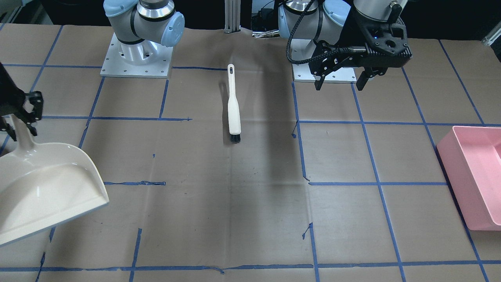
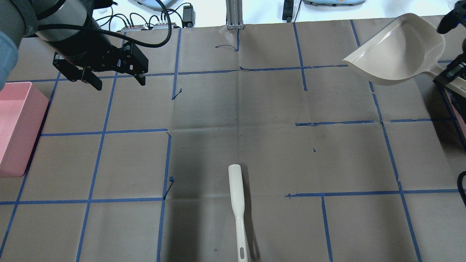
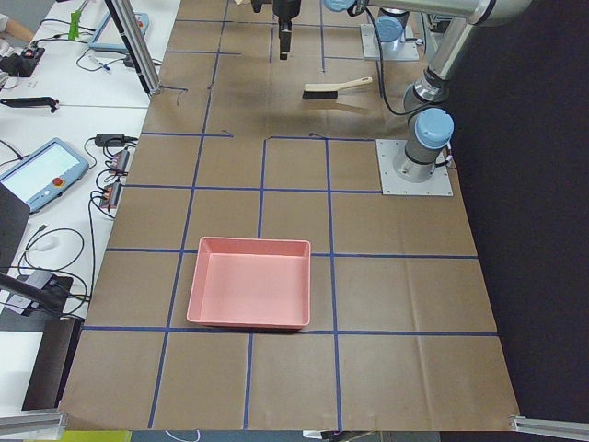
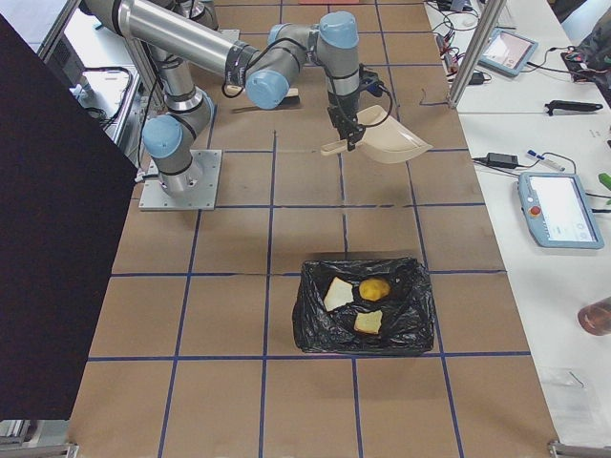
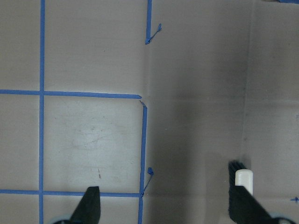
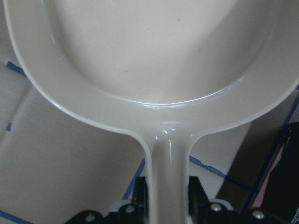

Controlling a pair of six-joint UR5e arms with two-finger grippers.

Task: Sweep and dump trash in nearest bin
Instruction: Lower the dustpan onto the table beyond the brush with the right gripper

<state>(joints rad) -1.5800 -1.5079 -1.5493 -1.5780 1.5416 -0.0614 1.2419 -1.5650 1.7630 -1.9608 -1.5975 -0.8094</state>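
Note:
I will use my right gripper to set the cream dustpan, now held tilted above the table, down between the brush's black bristles and the far blue tape line (image 1: pixel 227 227).
My right gripper (image 6: pixel 169 192) is shut on the handle of a cream dustpan (image 1: pixel 47 188), held tilted above the table at the robot's far right (image 2: pixel 400 51); its scoop looks empty (image 6: pixel 154 56). The trash lies in a black-lined bin (image 4: pixel 315 334): a bread slice (image 4: pixel 337 294), a yellow-brown lump (image 4: pixel 373 288) and a sandwich chunk (image 4: pixel 368 322). My left gripper (image 1: pixel 339 83) is open and empty, hovering above the table (image 2: pixel 119 83). A cream brush (image 1: pixel 233 105) with black bristles (image 2: pixel 237 203) lies flat mid-table near the robot.
A pink bin (image 1: pixel 469 168) stands empty at the table's left end (image 3: pixel 248 242). Blue tape lines grid the brown paper cover. Cables and devices lie beyond the far edge (image 2: pixel 160 22).

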